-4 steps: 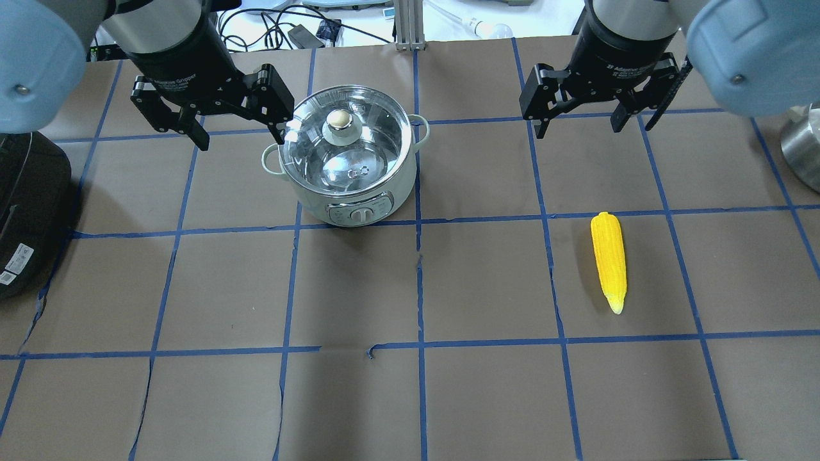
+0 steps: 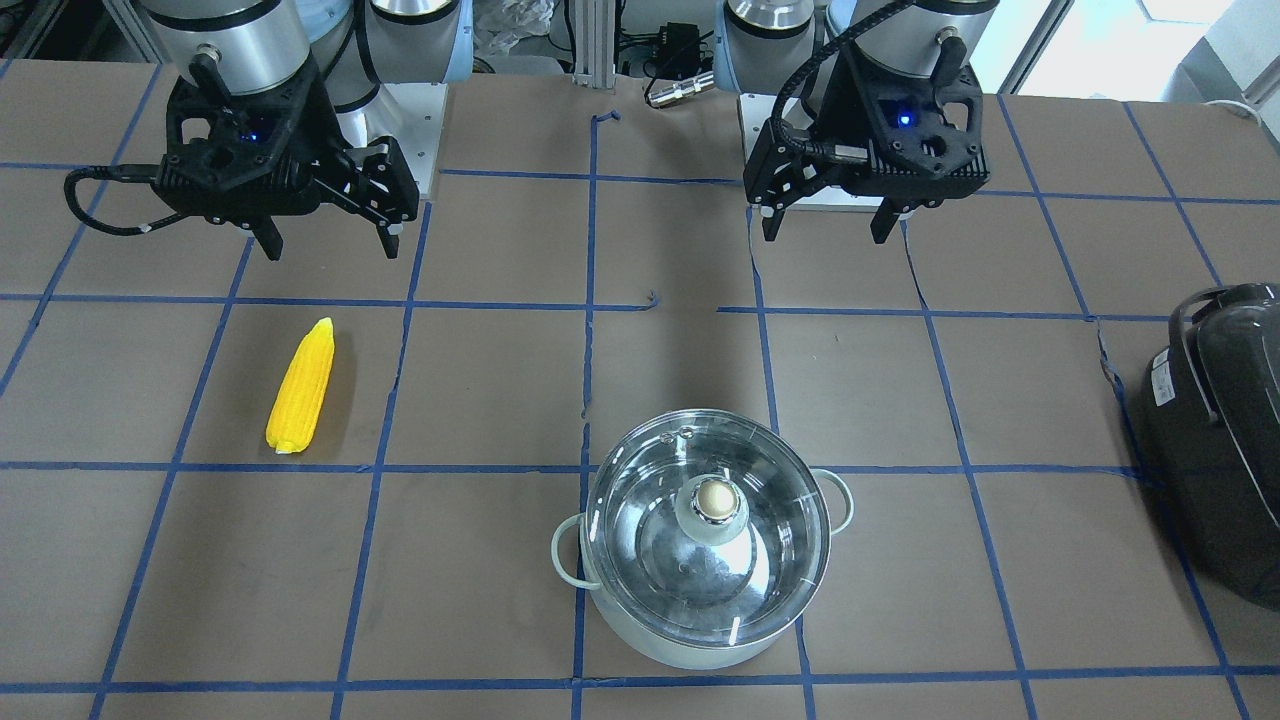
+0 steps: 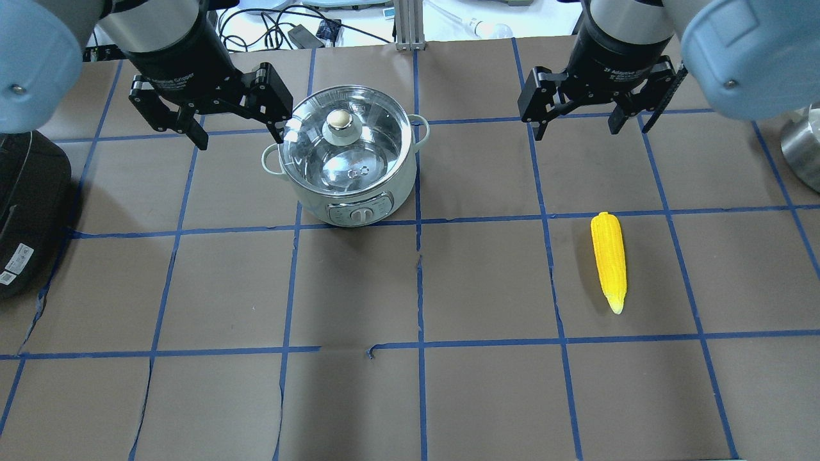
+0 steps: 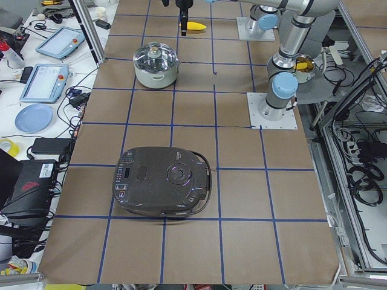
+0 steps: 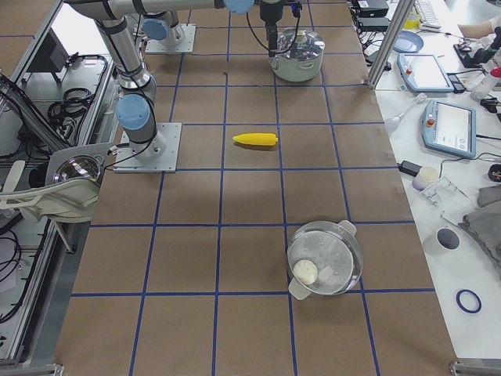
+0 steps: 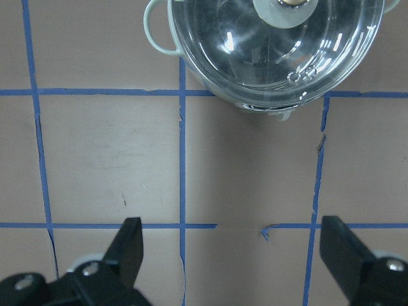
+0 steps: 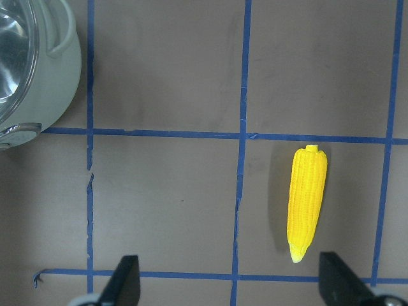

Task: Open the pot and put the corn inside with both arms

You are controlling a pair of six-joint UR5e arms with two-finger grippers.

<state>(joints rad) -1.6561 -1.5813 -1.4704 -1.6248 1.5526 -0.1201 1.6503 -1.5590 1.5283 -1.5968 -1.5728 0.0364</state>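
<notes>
The lid covers the pot, so the robot's left gripper should next move to the gold knob (image 2: 716,499) (image 6: 294,2) of the pot's glass lid and close on it.
The pot (image 3: 349,179) stands at the far left-centre of the table, its glass lid (image 3: 371,128) with a gold knob (image 3: 339,118) on. It also shows in the front view (image 2: 700,630) and at the top of the left wrist view (image 6: 274,51). The corn (image 3: 608,259) lies flat on the right side, also seen in the front view (image 2: 300,385) and the right wrist view (image 7: 306,201). My left gripper (image 3: 240,137) is open and empty, hovering high above the table, on the near side of the pot. My right gripper (image 3: 580,125) is open and empty, above the table beyond the corn.
A big black rounded appliance (image 3: 25,211) sits at the left table edge, also in the front view (image 2: 1215,430). A second steel pot (image 5: 325,258) stands at the right end. Brown paper with blue tape lines (image 3: 419,288) covers the table.
Both grippers have stayed where they were. Pot, lid and corn have not moved.
</notes>
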